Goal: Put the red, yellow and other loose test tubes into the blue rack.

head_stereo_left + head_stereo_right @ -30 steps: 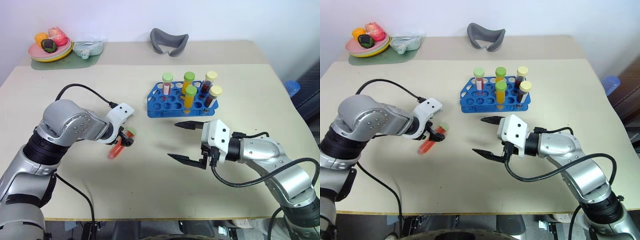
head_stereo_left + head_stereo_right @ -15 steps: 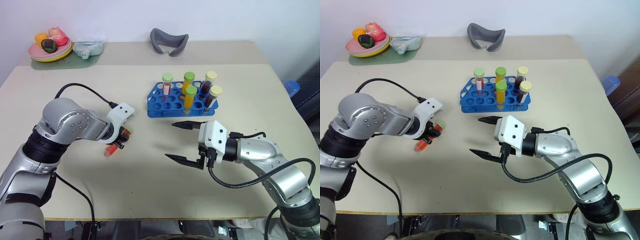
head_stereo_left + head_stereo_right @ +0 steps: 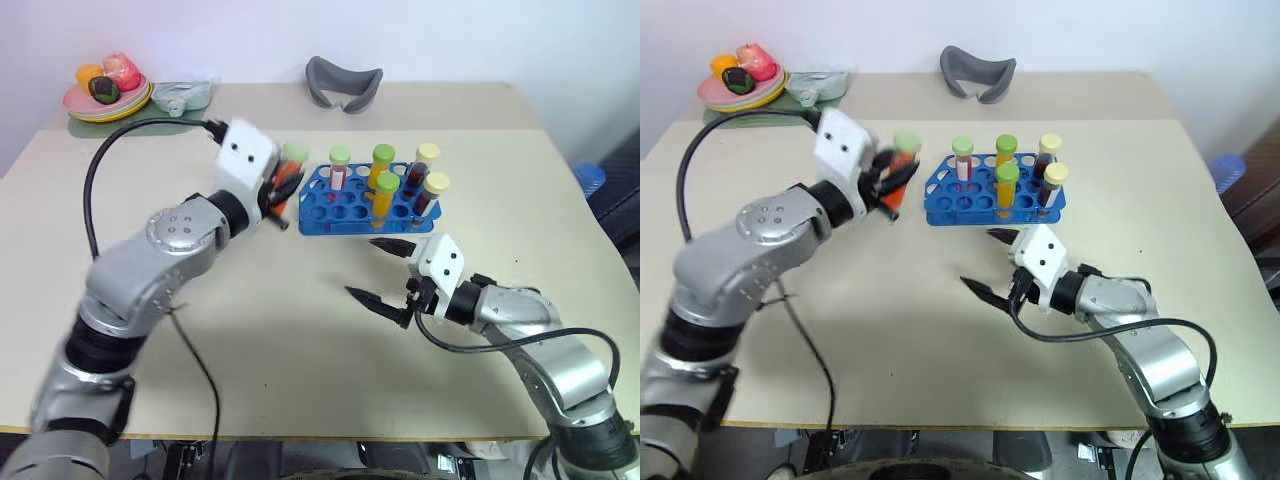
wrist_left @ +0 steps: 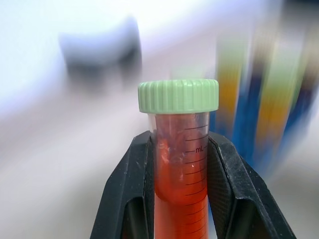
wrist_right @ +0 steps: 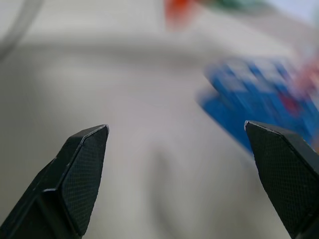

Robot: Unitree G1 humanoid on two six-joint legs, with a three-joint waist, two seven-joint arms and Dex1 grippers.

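The robot's left gripper should release its red test tube in the blue rack's hole (image 3: 338, 208) in front of the upright red tube.
My left gripper (image 3: 283, 183) is shut on a red test tube (image 4: 180, 169) with a pale green cap (image 3: 294, 153), held up in the air just left of the blue rack (image 3: 345, 208). The tube stands nearly upright between the black fingers (image 4: 130, 189). Several capped tubes, red, yellow and dark, stand in the blue rack (image 3: 970, 203). My right gripper (image 3: 384, 272) hangs open over the table in front of the rack, nothing between its fingertips (image 5: 79, 169).
A grey curved object (image 3: 344, 82) lies at the back of the table. A plate of toy food (image 3: 105, 88) and a pale dish (image 3: 182, 94) sit at the back left. The table's right edge runs near a blue object (image 3: 586, 177).
My left arm has lifted the red tube off the table and swung it up and right to beside the rack. My right gripper has shifted slightly right and lower, still open.
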